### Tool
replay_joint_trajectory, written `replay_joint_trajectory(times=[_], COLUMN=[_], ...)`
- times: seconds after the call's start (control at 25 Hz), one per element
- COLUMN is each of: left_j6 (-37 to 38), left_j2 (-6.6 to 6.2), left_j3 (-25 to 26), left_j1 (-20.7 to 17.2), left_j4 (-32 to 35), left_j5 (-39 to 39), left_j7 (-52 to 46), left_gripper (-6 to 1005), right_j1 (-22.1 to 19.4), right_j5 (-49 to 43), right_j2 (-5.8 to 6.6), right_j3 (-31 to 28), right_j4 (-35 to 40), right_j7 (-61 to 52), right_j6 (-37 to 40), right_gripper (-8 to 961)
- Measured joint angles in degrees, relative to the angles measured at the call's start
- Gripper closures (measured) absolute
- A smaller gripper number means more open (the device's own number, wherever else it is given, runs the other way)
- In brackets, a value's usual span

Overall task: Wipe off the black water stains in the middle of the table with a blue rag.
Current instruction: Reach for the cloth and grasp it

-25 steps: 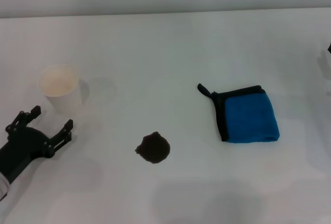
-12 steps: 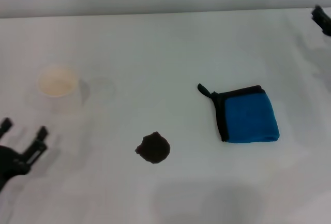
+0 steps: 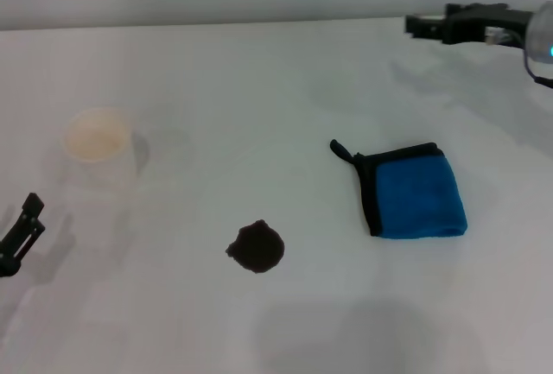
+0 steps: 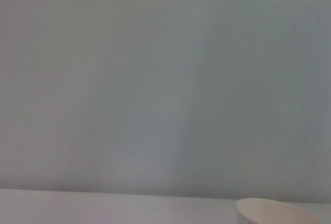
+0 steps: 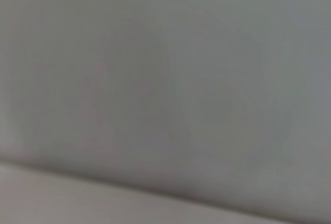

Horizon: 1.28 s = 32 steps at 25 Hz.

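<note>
The middle of the blue rag [image 3: 417, 190], inside its black edging, is the next place my right gripper will go to and close on.
The blue rag [image 3: 415, 193], folded with black edging and a loop at its corner, lies flat on the white table [image 3: 259, 80], right of the middle. The black water stain [image 3: 256, 246] is a small ragged dark blot left of the rag and nearer to me. My left gripper [image 3: 19, 234] is low at the left edge, open and empty, only partly in view. My right gripper [image 3: 425, 24] hangs above the far right of the table, well beyond the rag. Neither wrist view shows the rag or the stain.
A white paper cup [image 3: 99, 145] stands at the left, just beyond my left gripper; its rim shows in the left wrist view [image 4: 279, 211]. A pale wall runs along the table's far edge.
My left gripper has drawn back from the cup toward the left edge. My right arm has come into view at the top right, reaching leftward. Rag and stain have not moved.
</note>
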State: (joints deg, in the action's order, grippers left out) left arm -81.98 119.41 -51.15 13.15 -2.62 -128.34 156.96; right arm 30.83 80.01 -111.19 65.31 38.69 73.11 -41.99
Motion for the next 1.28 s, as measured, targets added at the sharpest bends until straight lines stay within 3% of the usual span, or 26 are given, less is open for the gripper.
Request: replay_joint_trajectory(times=[0.12,0.24,0.32,0.4,0.8,1.12,1.28], left_j6=[0.4,2.1,3.1,4.0,5.4,7.3,8.1], left_j2=[-0.05,-0.14,-0.19,-0.24,-0.31,-0.32,-0.19], left_j3=[0.0,0.0,0.0,0.0,0.0,1.4,1.4], left_j1=[0.6,1.5,2.0,2.4,3.1,3.6,4.0], left_j4=[0.0,0.0,0.0,0.3,2.3,3.3,3.3], left_j5=[0.0,0.0,0.0,0.0,-2.7,-3.6,-3.8], left_j7=[0.0,0.1,0.2,0.2,0.3,0.4,0.4], left_gripper=[125,125,126,126,126,126,125], right_j1=[1.1,2.1,2.6,3.0,9.7,10.7,11.1], right_j5=[-20.9,-42.3,-51.2,-56.4,-56.3,-54.9,-54.0], right_j2=[-0.9,-3.3,-4.14,-4.19,-4.28,-4.6,-4.7], right_j3=[1.5,1.7,2.7,4.3,6.1,13.8,18.8], right_j4=[9.6,21.1,26.7,30.3,31.1,28.8,26.9], right_j7=[-16.5,-28.9,-34.5,-38.4,-42.5,-48.8,-51.8], right_j6=[-4.9,-14.4,-20.5,-25.3,-49.1,-51.7,-49.1], right_gripper=[110,110,110,110,111,112,113])
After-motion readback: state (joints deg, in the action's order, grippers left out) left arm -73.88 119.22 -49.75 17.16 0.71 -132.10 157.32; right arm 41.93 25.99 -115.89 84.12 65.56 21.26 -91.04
